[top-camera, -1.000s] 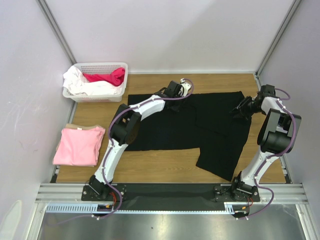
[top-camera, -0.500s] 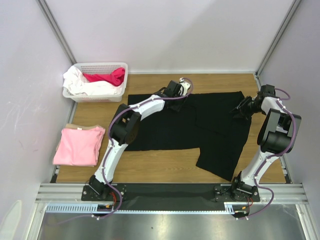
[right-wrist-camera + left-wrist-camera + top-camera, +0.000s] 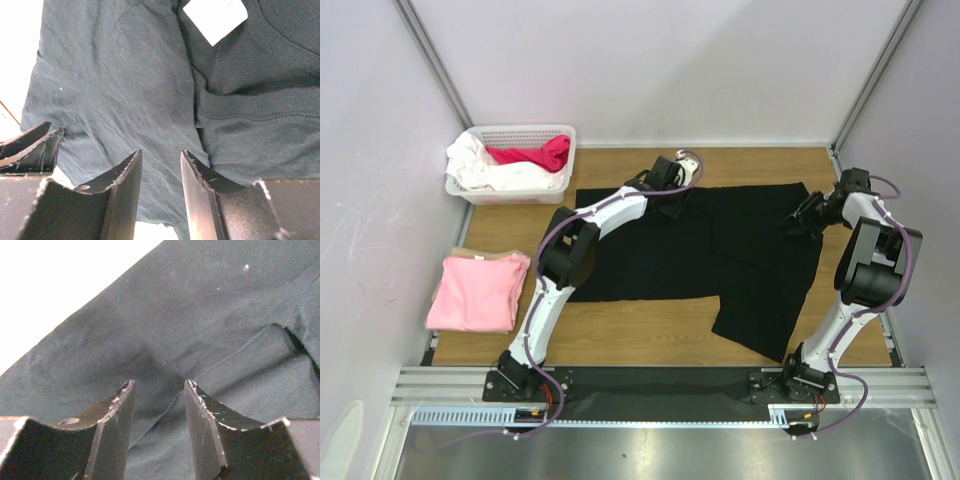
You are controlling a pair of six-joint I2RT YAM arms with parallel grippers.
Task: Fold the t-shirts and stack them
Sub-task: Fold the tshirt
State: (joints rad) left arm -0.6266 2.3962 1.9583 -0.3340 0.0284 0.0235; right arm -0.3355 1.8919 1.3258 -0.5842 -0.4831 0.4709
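The black t-shirt has a crease across it under my left gripper, so I should use that gripper to pinch the raised cloth (image 3: 176, 396) and pull it toward the basket before folding.
The black t-shirt (image 3: 720, 250) lies spread flat across the far half of the table, one part reaching toward the near right. A folded pink t-shirt (image 3: 478, 290) rests at the left edge. My left gripper (image 3: 672, 195) hovers over the black shirt's far edge. Its jaws are open in the left wrist view (image 3: 159, 385), with a low crease of black cloth (image 3: 165, 405) under the gap. My right gripper (image 3: 798, 222) is over the shirt's right end, also open (image 3: 161, 152), just above the cloth beside the collar (image 3: 260, 107) and a white label (image 3: 215, 17).
A white basket (image 3: 520, 130) with white and red garments stands at the far left corner. Bare wooden table (image 3: 620, 330) shows in front of the black shirt. Pale walls and metal posts close in the table on three sides.
My left gripper has opened wider and shifted slightly to the far left over the shirt's edge. The right arm and both shirts have stayed put.
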